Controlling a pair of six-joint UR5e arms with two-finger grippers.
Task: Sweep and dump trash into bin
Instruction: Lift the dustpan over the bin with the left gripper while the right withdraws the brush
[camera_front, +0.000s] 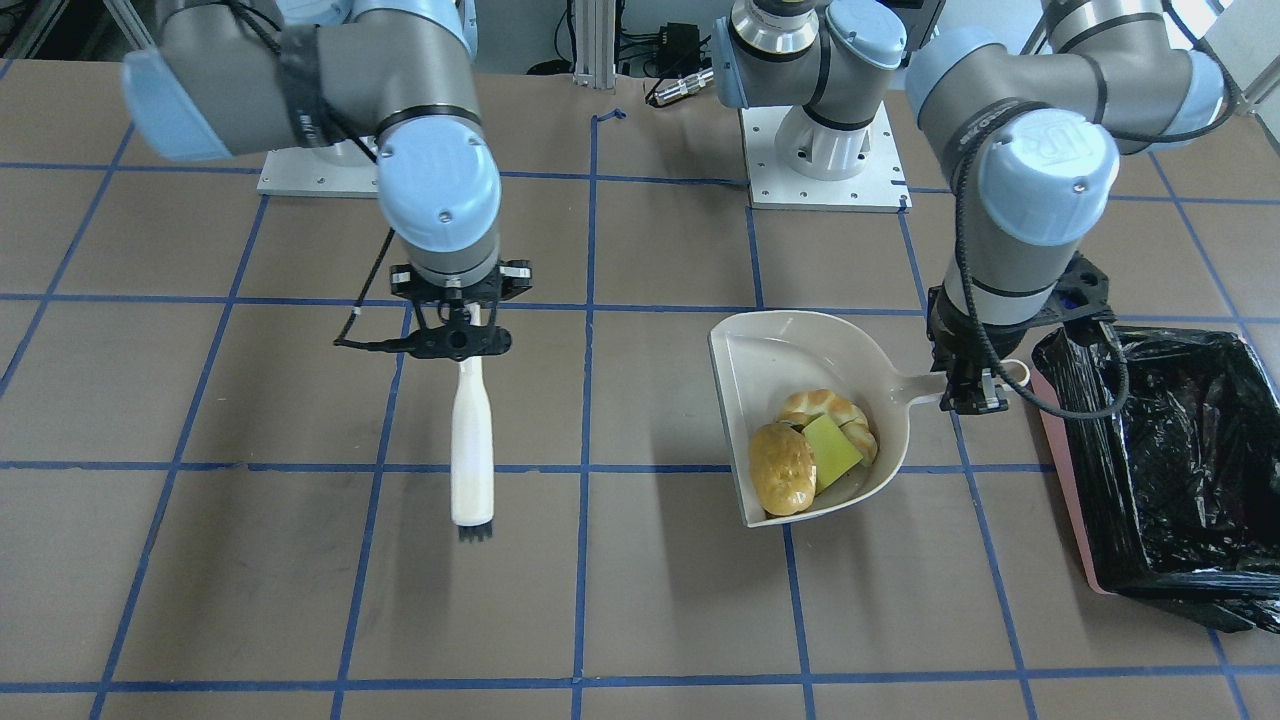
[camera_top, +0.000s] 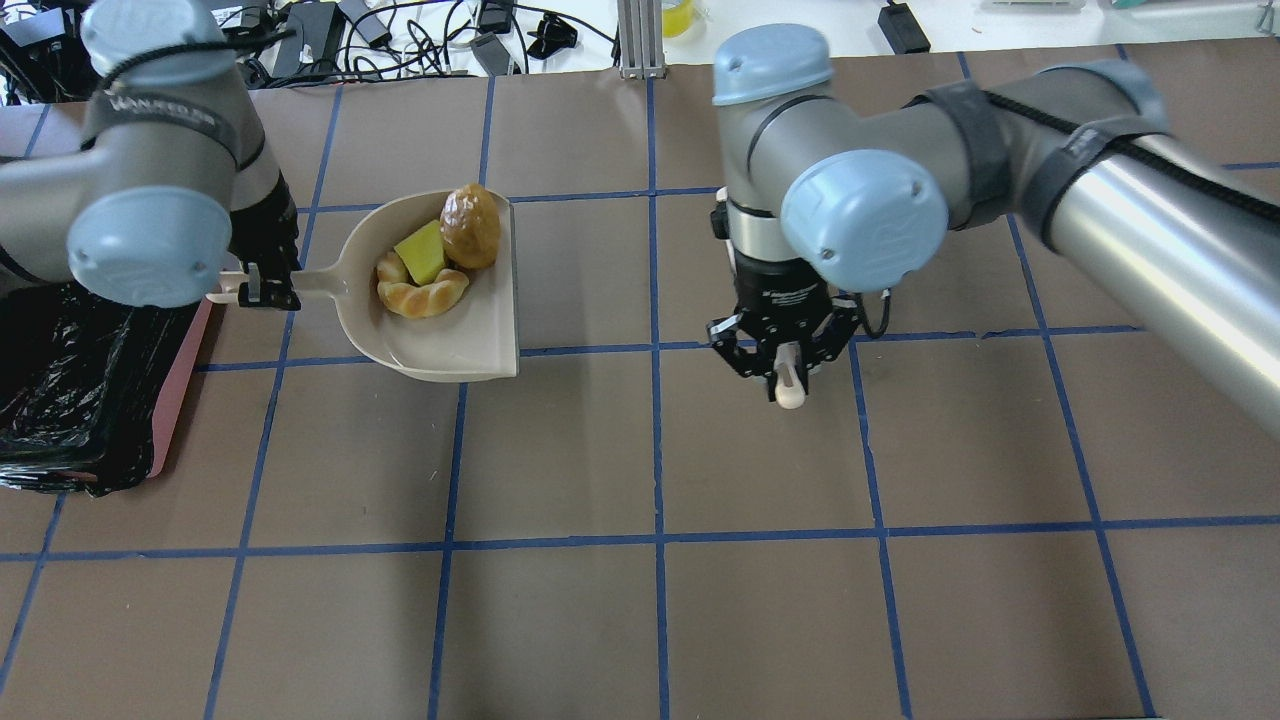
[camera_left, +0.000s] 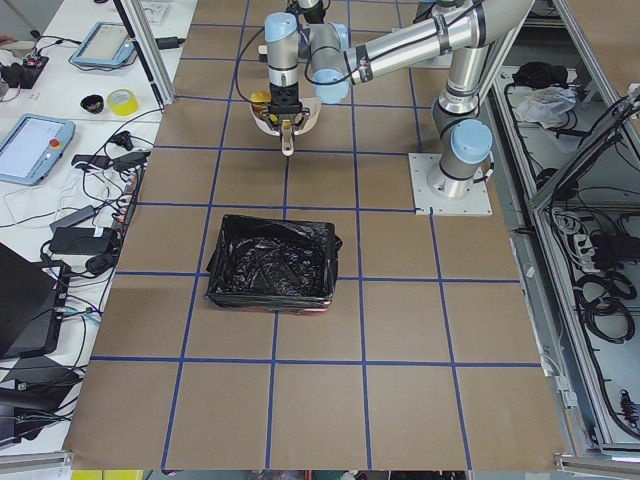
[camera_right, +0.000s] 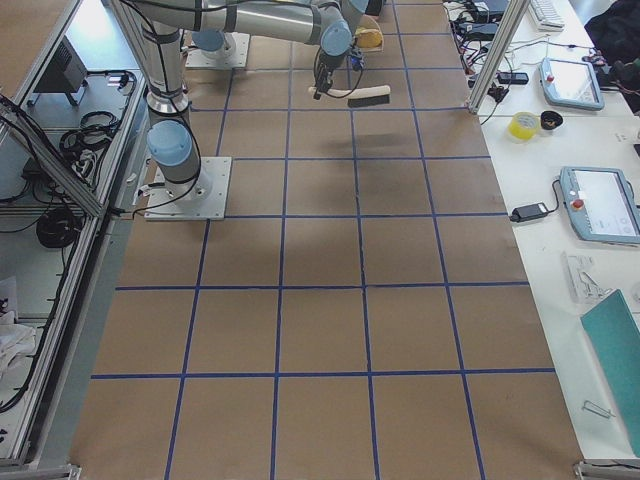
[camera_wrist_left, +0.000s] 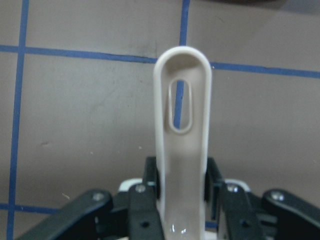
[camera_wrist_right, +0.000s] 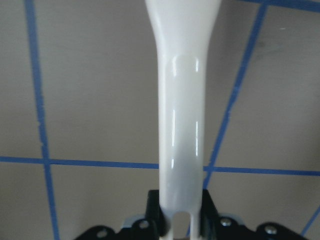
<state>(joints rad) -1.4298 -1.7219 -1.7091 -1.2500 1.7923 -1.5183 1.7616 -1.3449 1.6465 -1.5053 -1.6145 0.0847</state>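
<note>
Next, my right gripper releases the white brush along a blue tape line across the table from the bin (camera_front: 134, 542).
The beige dustpan (camera_front: 790, 350) holds the trash: a golden-brown bread roll (camera_front: 781, 468), a pale croissant (camera_front: 828, 405) and a yellow sponge wedge (camera_front: 830, 450). My left gripper (camera_front: 975, 385) is shut on the dustpan's handle (camera_wrist_left: 182, 150), right beside the bin (camera_front: 1160, 460), a pink container with a black bag liner. My right gripper (camera_front: 462, 335) is shut on the handle of a white brush (camera_front: 472, 450), well away from the dustpan, bristles pointing away from the robot. In the overhead view the dustpan (camera_top: 470, 335) is at upper left, and the right gripper (camera_top: 785, 355) is near the middle.
The brown table has a grid of blue tape lines (camera_top: 655, 350). The two arm bases (camera_front: 825, 150) stand at the robot's edge of the table. Cables and devices (camera_top: 400, 30) lie beyond the far edge. Open table surface lies between brush and dustpan.
</note>
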